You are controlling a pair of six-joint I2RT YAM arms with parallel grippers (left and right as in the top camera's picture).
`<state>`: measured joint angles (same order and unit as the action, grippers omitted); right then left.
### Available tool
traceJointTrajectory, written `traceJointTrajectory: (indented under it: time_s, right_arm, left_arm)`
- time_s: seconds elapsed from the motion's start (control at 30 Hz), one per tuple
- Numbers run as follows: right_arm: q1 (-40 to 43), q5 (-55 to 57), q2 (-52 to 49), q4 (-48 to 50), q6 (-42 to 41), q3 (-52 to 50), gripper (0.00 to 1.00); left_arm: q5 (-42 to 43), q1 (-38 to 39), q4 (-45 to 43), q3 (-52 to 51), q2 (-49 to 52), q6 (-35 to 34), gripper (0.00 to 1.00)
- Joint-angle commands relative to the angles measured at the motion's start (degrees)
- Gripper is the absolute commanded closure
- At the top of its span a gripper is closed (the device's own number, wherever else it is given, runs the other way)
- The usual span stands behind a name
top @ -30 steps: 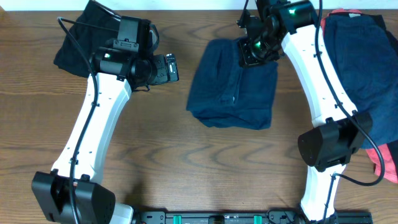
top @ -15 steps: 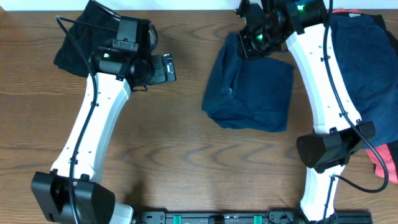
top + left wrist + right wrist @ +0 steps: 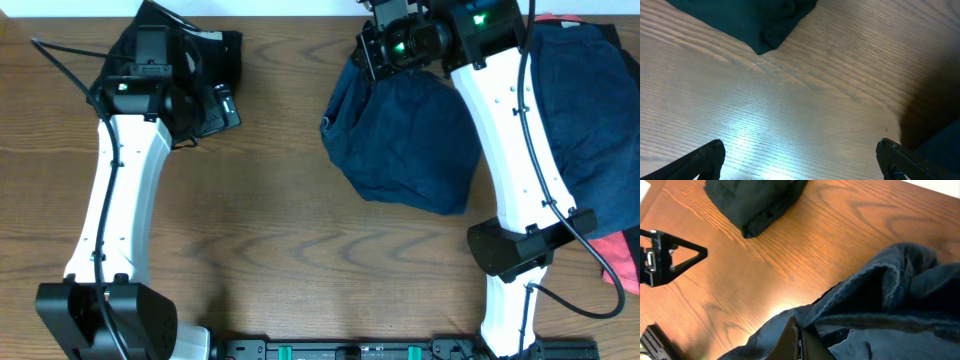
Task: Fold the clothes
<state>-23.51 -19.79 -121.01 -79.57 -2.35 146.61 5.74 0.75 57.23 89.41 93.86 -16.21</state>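
My right gripper is to let go of the navy shorts between the black garment and the pile of navy clothes [image 3: 393, 147].
My right gripper [image 3: 392, 45] is shut on the top edge of a pair of navy shorts [image 3: 405, 145] and holds it lifted near the table's back edge, so the cloth hangs bunched below. In the right wrist view the fingers [image 3: 801, 342] pinch a navy fold [image 3: 880, 305]. My left gripper [image 3: 228, 108] is open and empty over bare wood beside a folded black garment [image 3: 150, 50] at the back left. The left wrist view shows both fingertips [image 3: 800, 160] wide apart and the black garment's corner [image 3: 755, 22].
A pile of navy clothes [image 3: 590, 100] lies at the right edge with a coral-pink garment [image 3: 625, 255] under it. The wooden table [image 3: 280, 250] fills the view.
My right gripper rose and moved back, lifting the navy shorts off the table and dragging them right. My left arm swung left and back toward the black garment.
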Motion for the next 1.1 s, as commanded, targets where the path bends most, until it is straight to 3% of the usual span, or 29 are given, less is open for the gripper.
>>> traceJointTrajectory:
  time_s: [0.0, 0.27, 0.67, 0.83, 1.07]
  right_arm:
    - [-3.5, -2.75, 1.53, 1.44, -0.83, 1.62, 0.99]
    - [-8.81, -2.71, 1.55, 0.59, -3.69, 1.64, 0.99]
    - [6.05, -1.9, 1.09, -12.85, 1.53, -0.87, 0.99]
    - [8.63, -1.2, 1.09, -10.49, 3.8, -10.8, 0.99]
    - [9.03, -1.18, 1.09, 0.63, 3.67, -27.69, 0.99]
  left_arm:
    - [-0.7, -2.01, 0.37, 0.83, 0.11, 0.98, 0.02]
    - [-0.68, -5.44, 1.14, 0.83, 0.11, 1.01, 0.02]
    - [-0.87, -5.57, 1.88, 0.83, 0.11, 1.6, 0.02]
    - [-0.87, -5.57, 1.86, 0.83, 0.11, 1.6, 0.02]
    - [-0.87, -5.57, 1.99, 0.83, 0.11, 1.6, 0.02]
